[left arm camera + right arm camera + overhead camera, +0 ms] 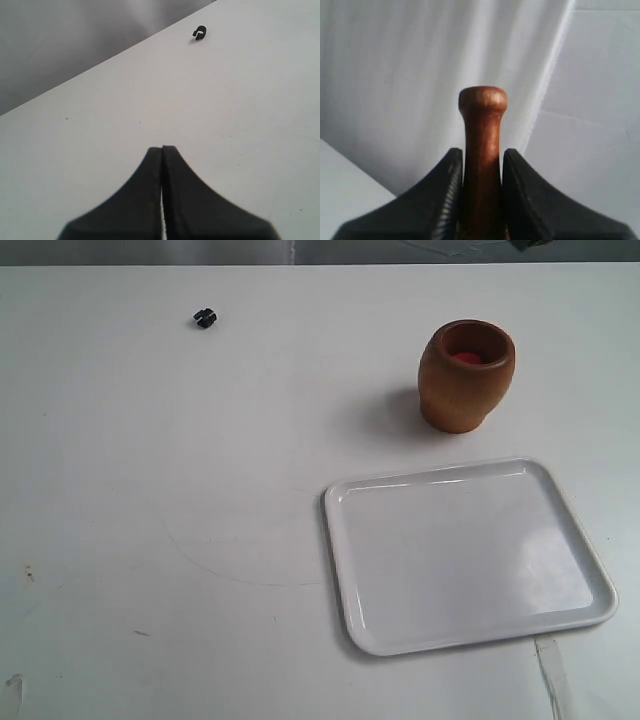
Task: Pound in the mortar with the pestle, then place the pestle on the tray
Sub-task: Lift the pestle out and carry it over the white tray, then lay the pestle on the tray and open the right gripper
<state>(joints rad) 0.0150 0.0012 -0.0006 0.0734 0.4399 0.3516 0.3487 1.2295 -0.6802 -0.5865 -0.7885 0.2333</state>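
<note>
Next, my right gripper puts the pestle down near the middle of the white tray [441, 554].
The light brown wooden mortar [466, 375] stands upright at the back right of the table, its inside reddish. In front of it lies the glossy white tray [340, 502], with nothing on it. Only a bit of my right arm shows in the exterior view, at the top edge. My right gripper [481, 152] is shut on the reddish-brown pestle [482, 125], whose small knob sticks out past the fingertips, with a white wall behind it. My left gripper [162, 148] is shut on nothing above the bare white table.
A tiny black object [205, 317] lies at the back left of the table, also seen as the black object [199, 32] in the left wrist view. A strip of white tape [553, 670] sits by the tray's front right corner.
</note>
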